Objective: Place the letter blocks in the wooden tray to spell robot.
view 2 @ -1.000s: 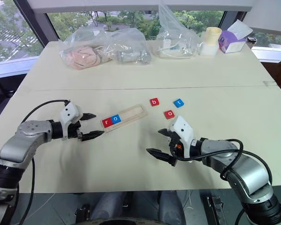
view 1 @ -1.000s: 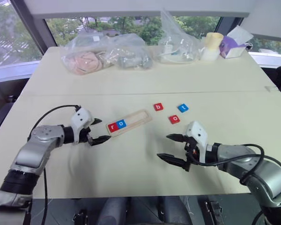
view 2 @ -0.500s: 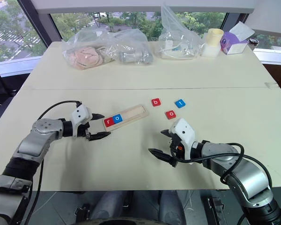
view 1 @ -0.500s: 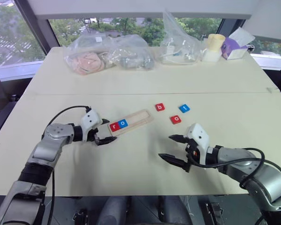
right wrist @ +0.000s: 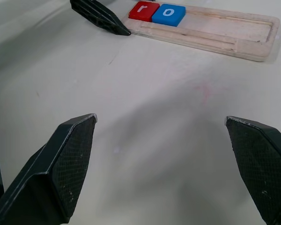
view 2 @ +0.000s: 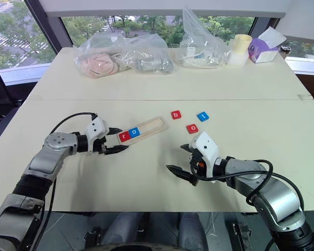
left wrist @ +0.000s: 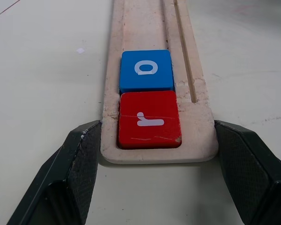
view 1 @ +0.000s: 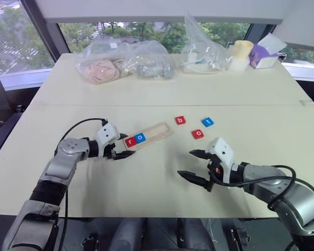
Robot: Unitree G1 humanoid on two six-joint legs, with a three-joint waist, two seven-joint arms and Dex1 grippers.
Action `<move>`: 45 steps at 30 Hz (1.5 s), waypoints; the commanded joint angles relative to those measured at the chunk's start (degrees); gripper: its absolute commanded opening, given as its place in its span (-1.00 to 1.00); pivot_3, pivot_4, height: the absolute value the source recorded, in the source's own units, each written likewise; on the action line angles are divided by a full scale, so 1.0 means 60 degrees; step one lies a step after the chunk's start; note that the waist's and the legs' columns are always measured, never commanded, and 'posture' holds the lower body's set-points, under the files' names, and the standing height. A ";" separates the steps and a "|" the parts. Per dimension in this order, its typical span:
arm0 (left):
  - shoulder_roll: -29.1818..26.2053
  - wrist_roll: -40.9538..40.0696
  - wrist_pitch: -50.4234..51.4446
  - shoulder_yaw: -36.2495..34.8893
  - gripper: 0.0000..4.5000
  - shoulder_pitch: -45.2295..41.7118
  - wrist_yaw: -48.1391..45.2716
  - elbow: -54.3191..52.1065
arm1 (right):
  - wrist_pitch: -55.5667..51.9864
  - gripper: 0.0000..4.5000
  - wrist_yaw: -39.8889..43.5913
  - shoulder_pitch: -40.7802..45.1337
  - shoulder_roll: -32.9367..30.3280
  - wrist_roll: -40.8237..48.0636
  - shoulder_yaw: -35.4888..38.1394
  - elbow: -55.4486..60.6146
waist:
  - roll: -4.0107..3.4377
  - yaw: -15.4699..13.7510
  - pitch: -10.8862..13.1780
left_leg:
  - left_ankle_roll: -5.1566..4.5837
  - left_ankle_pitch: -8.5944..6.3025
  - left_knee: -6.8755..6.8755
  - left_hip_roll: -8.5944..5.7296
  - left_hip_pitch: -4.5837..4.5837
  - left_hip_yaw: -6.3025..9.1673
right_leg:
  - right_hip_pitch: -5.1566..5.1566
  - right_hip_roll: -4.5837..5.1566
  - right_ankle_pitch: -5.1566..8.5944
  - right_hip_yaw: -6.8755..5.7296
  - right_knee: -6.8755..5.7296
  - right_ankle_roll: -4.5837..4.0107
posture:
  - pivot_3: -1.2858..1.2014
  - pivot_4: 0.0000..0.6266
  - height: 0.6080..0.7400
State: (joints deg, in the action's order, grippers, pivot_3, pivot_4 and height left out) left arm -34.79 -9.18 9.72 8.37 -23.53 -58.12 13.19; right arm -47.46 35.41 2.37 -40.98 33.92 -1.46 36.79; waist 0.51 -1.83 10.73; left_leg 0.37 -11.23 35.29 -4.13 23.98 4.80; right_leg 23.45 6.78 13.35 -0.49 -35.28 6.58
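My right gripper is going to close on the opposite sides of the red b block (view 1: 180,120), because b is the next letter in robot.
The wooden tray (view 1: 157,130) lies slanted at mid-table with a red r block (view 1: 130,141) and a blue o block (view 1: 140,138) seated at its near-left end. My left gripper (view 1: 124,147) is shut on that end of the tray, one finger (left wrist: 82,159) pressed on each long side beside the r block (left wrist: 149,119). Loose on the table to the tray's right lie a red b block (view 1: 180,120), a blue t block (view 1: 208,122) and a red o block (view 1: 198,134). My right gripper (view 1: 185,163) hovers open in front of them, holding nothing.
Along the far side stand clear plastic bags (view 1: 102,65) (view 1: 201,52), a pale cup (view 1: 239,55) and a purple tissue box (view 1: 264,49). The table's front edge (view 1: 146,215) runs just below both arms.
My left gripper has moved right to the tray's end and closed its fingers against the tray's sides. The right gripper has stayed in place, open.
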 commanded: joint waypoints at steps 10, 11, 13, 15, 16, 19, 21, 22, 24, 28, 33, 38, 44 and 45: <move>-0.0368 -0.0188 -0.0226 0.0779 0.39 -0.0684 -0.2517 -0.0110 | 0.0399 1.00 -0.0349 0.0174 0.0054 -0.0006 0.1812 -0.0517 | 0.0003 -0.0070 0.0002 | -0.0006 -0.0001 -0.0005 -0.0001 0.0029 -0.0003 | 0.0019 -0.0011 -0.0001 -0.0005 0.0018 -0.0001 | 0.03 -0.52 0.92; -0.0394 -0.0194 -0.0241 0.0862 0.39 -0.0779 -0.2798 -0.0086 | 0.0468 1.00 -0.0363 0.0160 0.0037 -0.0085 0.1843 -0.0586 | 0.0003 -0.0066 0.0002 | -0.0006 -0.0001 -0.0005 -0.0001 0.0036 -0.0002 | 0.0026 -0.0011 -0.0001 -0.0009 0.0018 -0.0001 | 0.03 -0.52 0.92; -0.0394 -0.0089 -0.0491 0.1063 0.39 -0.0973 -0.3266 0.0088 | 0.0491 1.00 -0.0292 0.0008 -0.0003 -0.0063 0.1888 -0.0561 | 0.0002 -0.0056 0.0002 | -0.0007 0.0000 -0.0004 -0.0002 0.0049 -0.0004 | 0.0039 -0.0012 -0.0002 -0.0009 0.0018 -0.0002 | 0.03 -0.52 0.92; -0.0336 0.0092 -0.0886 0.1184 0.39 -0.1166 -0.3477 0.0408 | 0.0469 1.00 -0.0273 -0.0148 0.0006 -0.0013 0.1937 -0.0458 | 0.0003 -0.0056 0.0002 | -0.0008 0.0000 -0.0009 -0.0001 0.0058 -0.0002 | 0.0051 -0.0014 -0.0001 -0.0009 0.0017 -0.0002 | 0.03 -0.52 0.92; -0.0296 0.0164 -0.1037 0.1226 0.39 -0.1255 -0.3515 0.0580 | 0.0472 1.00 -0.0258 -0.0230 0.0004 -0.0001 0.1954 -0.0408 | 0.0003 -0.0055 0.0002 | -0.0009 0.0001 -0.0008 0.0001 0.0063 -0.0001 | 0.0056 -0.0016 -0.0001 -0.0009 0.0016 -0.0002 | 0.03 -0.52 0.92; -0.0174 0.0381 -0.1520 0.1357 0.39 -0.1549 -0.3673 0.1200 | 0.0487 1.00 -0.0253 -0.0480 -0.0033 -0.0024 0.1976 -0.0255 | 0.0004 -0.0056 0.0003 | -0.0009 0.0001 -0.0008 0.0000 0.0067 -0.0002 | 0.0058 -0.0017 -0.0002 -0.0009 0.0016 -0.0001 | 0.03 -0.52 0.92; -0.0035 0.0493 -0.1694 0.1391 0.39 -0.1743 -0.3676 0.1570 | 0.0497 1.00 -0.0290 -0.0571 -0.0047 -0.0053 0.2030 -0.0226 | 0.0004 -0.0058 0.0003 | -0.0010 0.0001 -0.0003 0.0000 0.0066 -0.0003 | 0.0055 -0.0018 -0.0002 -0.0010 0.0015 -0.0001 | 0.03 -0.52 0.92; 0.0041 0.0536 -0.1767 0.1398 0.39 -0.1835 -0.3652 0.1745 | 0.0474 1.00 -0.0310 -0.0609 -0.0044 -0.0040 0.2059 -0.0193 | 0.0004 -0.0066 0.0003 | -0.0010 0.0002 -0.0002 -0.0001 0.0065 -0.0003 | 0.0053 -0.0017 -0.0002 -0.0010 0.0014 0.0000 | 0.03 -0.52 0.92; 0.0131 0.0601 -0.1864 0.1409 0.39 -0.1938 -0.3640 0.1963 | 0.0417 1.00 -0.0335 -0.0684 -0.0032 0.0013 0.2105 -0.0101 | 0.0004 -0.0068 0.0003 | -0.0010 0.0002 0.0005 -0.0001 0.0064 -0.0001 | 0.0047 -0.0017 -0.0003 -0.0012 0.0014 0.0000 | 0.03 -0.52 0.92; 0.0216 0.0484 -0.1692 0.1394 0.85 -0.1961 -0.3853 0.2111 | 0.0353 1.00 -0.0346 -0.0817 -0.0033 -0.0001 0.2041 0.0015 | 0.0004 -0.0075 0.0003 | -0.0011 0.0002 0.0010 -0.0002 0.0060 0.0004 | 0.0038 -0.0017 -0.0004 -0.0016 0.0013 0.0003 | 0.03 -0.52 0.92; 0.0277 0.0478 -0.1752 0.1048 0.99 -0.1973 -0.3368 0.2088 | 0.0405 1.00 -0.0359 -0.0698 -0.0022 -0.0100 0.2053 -0.0191 | 0.0003 -0.0070 0.0003 | -0.0011 0.0002 0.0012 -0.0002 0.0057 0.0005 | 0.0036 -0.0018 -0.0005 -0.0017 0.0011 0.0005 | 0.03 -0.52 0.92; -0.0819 -0.0075 -0.0564 0.0523 0.99 -0.1639 -0.3898 0.0832 | 0.0170 1.00 -0.0872 0.0131 0.0539 0.0204 0.2210 -0.0518 | 0.0017 0.0109 0.0012 | -0.0011 0.0002 0.0011 0.0007 0.0059 0.0005 | 0.0047 -0.0031 -0.0007 -0.0015 0.0001 0.0008 | 0.03 -0.52 0.92; -0.2239 -0.0994 0.1460 -0.0401 0.99 -0.1202 -0.4102 -0.0579 | -0.0661 1.00 -0.2302 0.2443 0.1357 -0.0728 0.1091 -0.1936 | 0.0007 0.0291 0.0014 | -0.0010 0.0003 0.0001 0.0012 0.0064 0.0007 | 0.0076 -0.0041 -0.0006 -0.0005 -0.0021 0.0005 | 0.03 -0.52 0.92; -0.2416 -0.1352 0.2067 -0.0778 0.99 -0.1218 -0.3976 -0.0835 | -0.0774 1.00 -0.2751 0.3228 0.1814 -0.0997 0.0834 -0.2648 | 0.0015 0.0344 0.0018 | -0.0010 0.0003 0.0000 0.0011 0.0066 0.0006 | 0.0083 -0.0041 -0.0006 -0.0005 -0.0023 0.0004 | 0.03 -0.52 0.92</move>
State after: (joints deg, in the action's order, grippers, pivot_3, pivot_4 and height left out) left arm -48.01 -14.07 18.04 7.54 -29.87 -82.53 11.25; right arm -51.59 22.17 17.56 -32.28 30.01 4.98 23.74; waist 0.60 0.24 10.84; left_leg 0.32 -11.21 35.29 -4.06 24.37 4.82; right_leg 23.97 6.51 13.31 -0.50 -35.46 6.61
